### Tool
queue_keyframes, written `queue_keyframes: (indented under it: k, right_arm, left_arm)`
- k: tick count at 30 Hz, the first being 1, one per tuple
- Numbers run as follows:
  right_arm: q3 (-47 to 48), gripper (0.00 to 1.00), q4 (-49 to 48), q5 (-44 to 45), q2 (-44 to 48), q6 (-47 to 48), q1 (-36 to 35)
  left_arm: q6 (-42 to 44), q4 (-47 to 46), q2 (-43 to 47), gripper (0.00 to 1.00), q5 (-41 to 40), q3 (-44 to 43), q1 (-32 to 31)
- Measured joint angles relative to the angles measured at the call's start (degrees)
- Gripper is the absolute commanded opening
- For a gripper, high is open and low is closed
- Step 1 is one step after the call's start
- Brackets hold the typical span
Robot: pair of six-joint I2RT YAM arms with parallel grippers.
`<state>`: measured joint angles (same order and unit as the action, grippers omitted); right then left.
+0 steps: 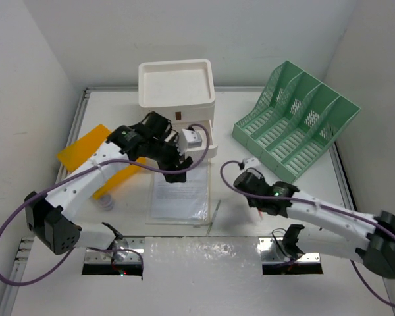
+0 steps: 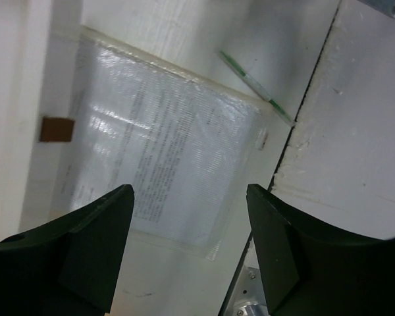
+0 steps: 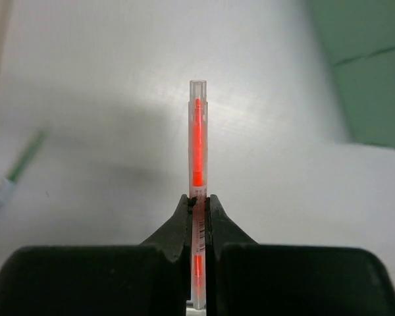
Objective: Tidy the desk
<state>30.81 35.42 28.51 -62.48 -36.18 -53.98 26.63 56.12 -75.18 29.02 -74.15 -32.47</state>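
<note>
The robot's left gripper will next go to the green pen's middle (image 1: 214,214) (image 2: 249,79), beside the clear plastic sleeve, and close there.
The white desk (image 1: 118,112) holds a clear plastic sleeve with a printed sheet (image 1: 179,191) in the middle. My left gripper (image 1: 176,172) is open and empty, hovering over the sleeve's far edge. In the left wrist view the sleeve (image 2: 164,145) lies between and beyond the fingers of the left gripper (image 2: 191,191). My right gripper (image 1: 245,175) is shut on a red pen with a clear barrel (image 3: 197,138), held lengthwise above bare desk, in the right gripper's (image 3: 199,197) own view. A green pen (image 1: 214,218) lies by the sleeve's right corner.
A white drawer box (image 1: 176,82) with a tray top stands at the back; one drawer (image 1: 196,139) is pulled out. A green mesh file rack (image 1: 296,122) stands at the back right. An orange folder (image 1: 85,155) and a white coiled thing (image 1: 105,201) lie left.
</note>
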Motion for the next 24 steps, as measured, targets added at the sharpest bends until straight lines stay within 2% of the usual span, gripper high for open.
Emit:
queue_keyframes:
  k: [2,4,7,9,12,15,18,21,22,24]
  right_arm:
    - [4.4,0.00,2.9,5.3,6.3,1.7,1.8]
    - [8.2,0.00,1.7,8.5,12.6,5.8,3.5]
    - [13.2,0.00,-4.4,8.3,19.9,17.4,4.8]
    - [19.0,0.00,-8.0,7.0,18.6,26.3,4.8]
    - [32.9,0.00,-10.8,4.7,6.9,38.5,4.9]
    - [46.8,0.00,-16.7,-0.4,-8.8,49.4,5.1]
    - [57.1,0.00,-16.5,-7.3,-23.9,58.1,5.2]
    - [63.3,0.00,-15.5,-12.3,-35.1,62.7,5.4]
    - [64.9,0.02,-15.2,-13.6,-38.3,63.6,5.6]
    - [67.2,0.17,-15.3,-16.4,-43.0,65.2,6.1]
  left_arm:
    - [-0.5,-0.4,-1.7,0.67,-0.6,0.0,-4.0]
    - [-1.0,-0.6,-3.5,0.67,-1.2,-0.1,-8.3]
    - [-1.1,0.8,-5.7,0.66,-1.2,-1.0,-11.3]
    - [-1.2,1.4,-5.3,0.66,-2.6,-1.2,-11.0]
    - [-1.3,2.0,-1.5,0.67,-5.1,-1.2,-7.6]
    - [-0.1,3.8,3.7,0.67,-6.3,-1.2,0.3]
    - [1.7,6.2,7.4,0.67,-7.3,-1.2,10.3]
    - [3.6,9.3,8.8,0.67,-7.6,-1.2,15.6]
    - [4.3,10.9,9.0,0.67,-7.6,-1.0,16.5]
    - [5.5,14.1,9.1,0.67,-8.1,-0.3,17.7]
